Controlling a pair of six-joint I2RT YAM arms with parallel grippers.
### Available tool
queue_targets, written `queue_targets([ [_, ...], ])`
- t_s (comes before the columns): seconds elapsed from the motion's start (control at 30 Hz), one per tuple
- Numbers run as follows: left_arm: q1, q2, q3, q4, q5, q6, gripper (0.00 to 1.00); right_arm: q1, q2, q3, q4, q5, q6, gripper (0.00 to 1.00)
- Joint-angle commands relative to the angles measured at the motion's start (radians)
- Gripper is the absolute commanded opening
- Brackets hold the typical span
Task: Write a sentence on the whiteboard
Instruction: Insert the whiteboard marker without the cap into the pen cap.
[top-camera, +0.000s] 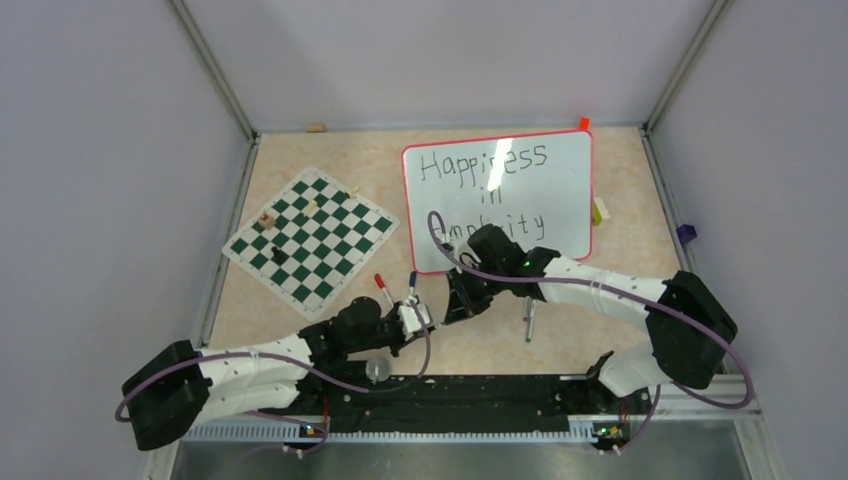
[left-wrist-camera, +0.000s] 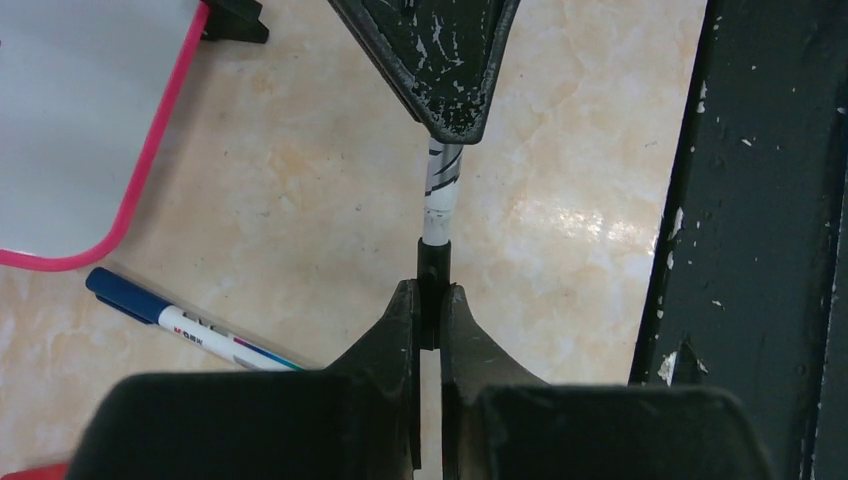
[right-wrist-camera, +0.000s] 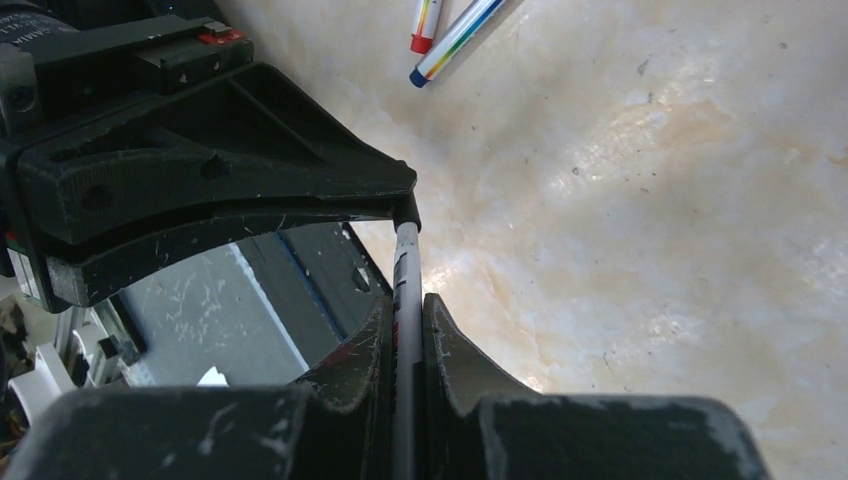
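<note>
Next, my right gripper puts the white marker, now held just above the table, on the bare table (top-camera: 469, 321) between the blue-capped and dark markers.
The whiteboard (top-camera: 565, 200), white with a red frame, lies at the back centre with "Happiness in Simplicity" handwritten on it; my right arm covers part of the bottom line. Its corner (left-wrist-camera: 70, 120) shows in the left wrist view. In front of the board both grippers hold one marker (left-wrist-camera: 438, 200) just above the table. My left gripper (left-wrist-camera: 432, 310) is shut on its black cap (left-wrist-camera: 433, 265). My right gripper (right-wrist-camera: 405, 335) is shut on the white barrel (right-wrist-camera: 407, 270). The cap still meets the barrel. From above, the left gripper (top-camera: 428, 318) and right gripper (top-camera: 458, 300) stand tip to tip.
A blue-capped marker (top-camera: 412, 285) and a red-capped one (top-camera: 383, 288) lie left of the grippers. A white marker (top-camera: 529, 320) with a green tip lies under the right arm. A green-and-white chess mat (top-camera: 310, 238) with a few pieces lies at the left. The black base rail (top-camera: 450, 395) runs along the near edge.
</note>
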Motion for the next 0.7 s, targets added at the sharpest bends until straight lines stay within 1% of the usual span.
queue_targets([
  [0.0,-0.012,-0.109,-0.006,0.219,0.011,-0.006,0.00,0.060,0.038,0.042,0.186,-0.018,0.069,0.00],
  [0.13,-0.012,-0.207,-0.039,0.223,-0.057,-0.060,0.00,0.072,0.044,0.035,0.217,0.040,0.096,0.00],
  [0.23,-0.012,-0.234,-0.045,0.222,-0.042,-0.059,0.00,0.075,0.051,0.050,0.195,0.058,0.088,0.00],
  [0.4,-0.012,-0.134,0.047,0.182,0.025,-0.043,0.00,0.100,0.097,0.111,0.086,0.080,0.039,0.00],
  [0.53,-0.012,-0.066,0.082,0.255,0.020,-0.082,0.00,0.118,0.100,0.108,0.106,0.102,0.057,0.00],
  [0.67,-0.014,-0.009,0.133,0.264,0.018,-0.113,0.00,0.120,0.081,0.088,0.141,0.106,0.079,0.00],
])
